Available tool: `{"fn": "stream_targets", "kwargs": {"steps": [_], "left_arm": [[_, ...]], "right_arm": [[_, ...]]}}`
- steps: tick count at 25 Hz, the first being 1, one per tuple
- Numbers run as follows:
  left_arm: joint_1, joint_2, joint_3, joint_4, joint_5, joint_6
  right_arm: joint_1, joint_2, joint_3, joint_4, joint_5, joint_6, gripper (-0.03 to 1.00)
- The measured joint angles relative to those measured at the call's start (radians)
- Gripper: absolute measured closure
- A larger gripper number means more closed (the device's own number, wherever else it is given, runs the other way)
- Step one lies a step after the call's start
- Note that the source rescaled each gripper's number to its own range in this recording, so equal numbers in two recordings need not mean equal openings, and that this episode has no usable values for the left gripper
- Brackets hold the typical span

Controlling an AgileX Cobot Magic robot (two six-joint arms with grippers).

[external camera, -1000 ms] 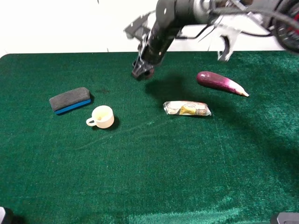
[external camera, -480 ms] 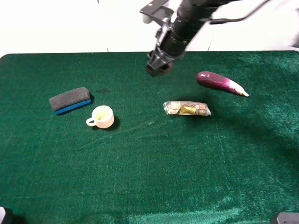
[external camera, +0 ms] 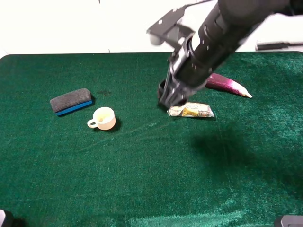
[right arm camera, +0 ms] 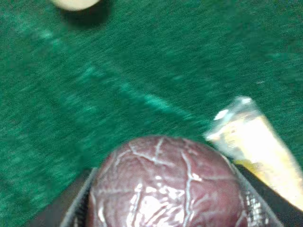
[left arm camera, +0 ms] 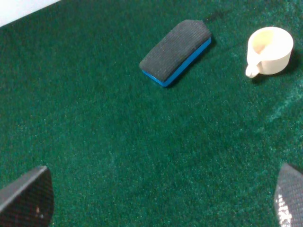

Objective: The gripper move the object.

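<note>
My right gripper should drop the red cabbage on the bare green table [external camera: 138,175] in front of the gap between the cup and the packet.
My right gripper [external camera: 166,98] hangs above the green table, just at the left end of a clear snack packet [external camera: 191,110]. It is shut on the object, a dark maroon ball [right arm camera: 165,182] with a veined, grooved surface that fills the right wrist view between the two fingers [right arm camera: 78,205]. In the exterior high view the ball is hidden by the black claw and arm. My left gripper [left arm camera: 157,198] is wide open and empty, well above the cloth; only its fingertips [left arm camera: 26,196] show.
A grey and blue eraser [external camera: 71,100] and a cream cup [external camera: 104,118] lie on the left of the green table [external camera: 142,179]. A long purple eggplant [external camera: 229,85] lies behind the arm. The packet also shows in the right wrist view [right arm camera: 255,137].
My right arm has swung from the back of the table toward the front and right, carrying the ball, and now hangs higher beside the packet. The left gripper's earlier state is not shown.
</note>
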Motion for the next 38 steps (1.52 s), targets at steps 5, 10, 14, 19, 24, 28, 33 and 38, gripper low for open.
{"fn": "stream_targets", "kwargs": {"steps": [5, 10, 14, 19, 24, 28, 33, 38], "left_arm": [[0.000, 0.000, 0.000, 0.000, 0.000, 0.000], [0.000, 0.000, 0.000, 0.000, 0.000, 0.000], [0.000, 0.000, 0.000, 0.000, 0.000, 0.000], [0.000, 0.000, 0.000, 0.000, 0.000, 0.000], [0.000, 0.000, 0.000, 0.000, 0.000, 0.000], [0.000, 0.000, 0.000, 0.000, 0.000, 0.000], [0.000, 0.000, 0.000, 0.000, 0.000, 0.000], [0.000, 0.000, 0.000, 0.000, 0.000, 0.000]], "right_arm": [[0.117, -0.001, 0.061, 0.011, -0.007, 0.026, 0.97], [0.190, 0.031, 0.070, 0.014, -0.022, 0.046, 0.97], [0.203, 0.101, 0.070, 0.020, -0.064, 0.048, 0.97], [0.203, 0.200, 0.070, 0.020, -0.128, 0.048, 0.97], [0.203, 0.276, 0.070, 0.020, -0.186, 0.048, 0.97], [0.203, 0.322, 0.070, 0.020, -0.230, 0.048, 0.97], [0.203, 0.354, 0.070, 0.020, -0.253, 0.048, 0.97], [0.203, 0.375, 0.070, 0.018, -0.271, 0.048, 0.97]]}}
